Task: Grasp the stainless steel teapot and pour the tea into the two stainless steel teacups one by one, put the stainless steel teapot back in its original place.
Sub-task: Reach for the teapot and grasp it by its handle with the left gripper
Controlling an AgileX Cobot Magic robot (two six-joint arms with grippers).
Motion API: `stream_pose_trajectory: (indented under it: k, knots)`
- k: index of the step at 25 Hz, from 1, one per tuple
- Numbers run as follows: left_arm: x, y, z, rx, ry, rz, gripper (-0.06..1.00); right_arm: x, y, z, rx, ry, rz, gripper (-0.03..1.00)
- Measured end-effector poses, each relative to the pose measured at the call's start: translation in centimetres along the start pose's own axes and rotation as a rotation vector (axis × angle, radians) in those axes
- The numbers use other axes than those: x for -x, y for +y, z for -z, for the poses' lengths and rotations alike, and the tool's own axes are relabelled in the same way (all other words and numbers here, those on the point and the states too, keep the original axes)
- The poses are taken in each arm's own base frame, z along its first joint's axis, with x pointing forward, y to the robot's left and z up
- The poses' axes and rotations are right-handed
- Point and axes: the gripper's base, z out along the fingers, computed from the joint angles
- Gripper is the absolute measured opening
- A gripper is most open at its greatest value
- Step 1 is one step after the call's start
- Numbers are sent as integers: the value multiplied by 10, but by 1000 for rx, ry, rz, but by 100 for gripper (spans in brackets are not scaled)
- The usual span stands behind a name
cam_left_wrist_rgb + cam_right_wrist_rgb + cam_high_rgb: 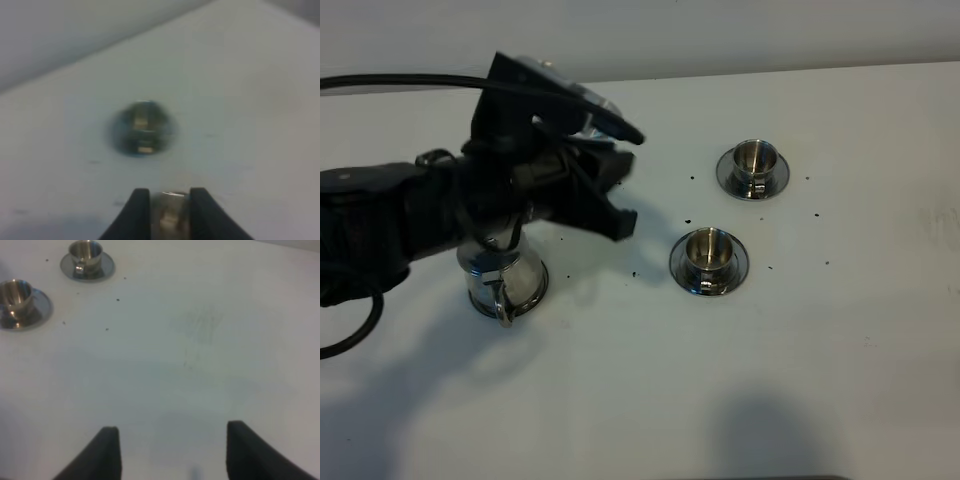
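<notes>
Next, I close my left gripper on the stainless steel teapot's loop handle [501, 299], at the pot's front.
The stainless steel teapot [505, 278] stands upright at the left of the white table, its loop handle toward the front. My left arm hides its lid and spout, and the pot's own saucer does not show. My left gripper [620, 185] is nearly closed and empty, raised to the right of the pot and pointing toward the cups. The two teacups sit on saucers, one nearer [708, 258] and one farther back [752, 165]. The left wrist view shows both blurred: one ahead [142, 127], one beyond the fingertips [170, 216]. My right gripper [170, 450] is open over bare table, with both cups [15, 296] [86, 255] far off.
Small dark specks [688, 221] lie scattered on the table around the cups. A black cable [380, 82] runs along the left arm. The table's back edge [800, 70] meets a pale wall.
</notes>
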Motion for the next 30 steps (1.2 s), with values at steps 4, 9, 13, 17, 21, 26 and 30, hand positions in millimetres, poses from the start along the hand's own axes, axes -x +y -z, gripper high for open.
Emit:
stream_pose_trajectory:
  k: [4, 9, 13, 17, 21, 26, 30]
  knots:
    - [-14, -3, 7, -234, 131, -8, 23, 0, 0, 0, 0, 0, 0, 46]
    - [-30, 9, 14, -180, 384, -68, 23, 0, 0, 0, 0, 0, 0, 46]
    - [-21, 21, 17, -42, 452, 10, 23, 0, 0, 0, 0, 0, 0, 46]
    - [-9, 30, 23, 90, 516, 119, 25, 0, 0, 0, 0, 0, 0, 46]
    - [-3, 38, 31, 220, 585, 229, 31, 0, 0, 0, 0, 0, 0, 46]
    - [-5, 41, 37, 313, 640, 394, 42, 0, 0, 0, 0, 0, 0, 46]
    - [-8, 40, 40, 338, 678, 442, 51, 0, 0, 0, 0, 0, 0, 46]
